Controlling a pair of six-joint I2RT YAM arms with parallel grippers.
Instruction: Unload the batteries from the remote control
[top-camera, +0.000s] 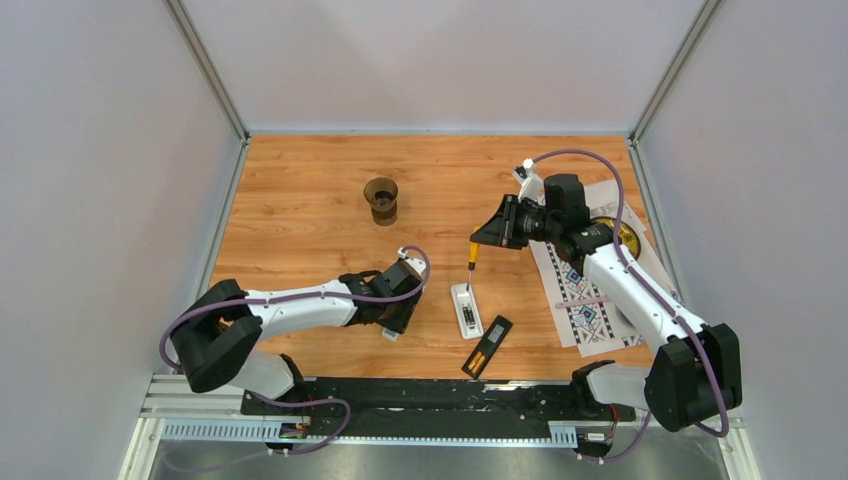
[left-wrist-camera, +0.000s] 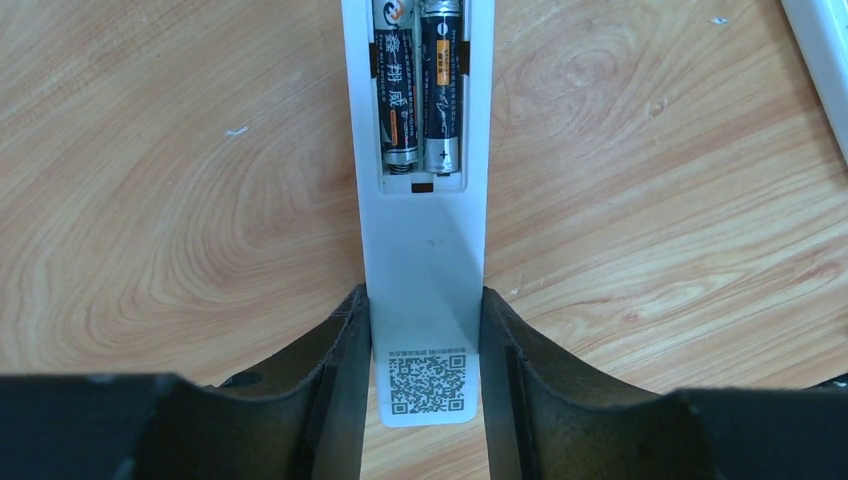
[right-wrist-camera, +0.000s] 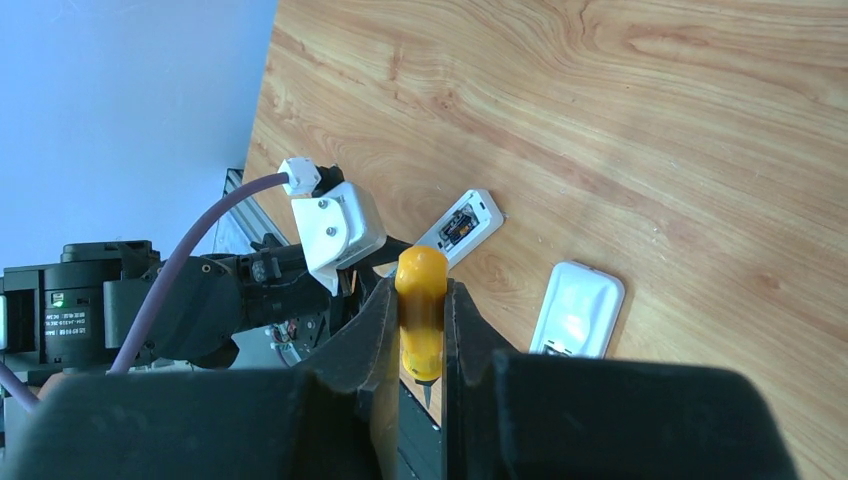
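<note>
The white remote is held in my left gripper near its batteries, so I need to open and take it by its QR code end (left-wrist-camera: 428, 382) to make room for the screwdriver.
In the left wrist view my left gripper (left-wrist-camera: 425, 312) is shut on the sides of a white remote (left-wrist-camera: 425, 250) lying on the wooden table. Its compartment is open and holds two dark batteries (left-wrist-camera: 400, 95) side by side. From above, the left gripper (top-camera: 395, 305) covers this remote and only a white end (top-camera: 390, 333) shows. My right gripper (top-camera: 482, 240) is shut on a yellow-orange-handled screwdriver (top-camera: 473, 254). The screwdriver's tip points down at a second white remote (top-camera: 466, 310), which also has an open compartment. The screwdriver handle (right-wrist-camera: 421, 265) shows between the right fingers.
A black remote (top-camera: 488, 347) with orange showing in its open compartment lies near the front edge. A brown cup (top-camera: 381, 199) stands at the back. A patterned cloth (top-camera: 585, 295) lies under the right arm. White walls enclose the table.
</note>
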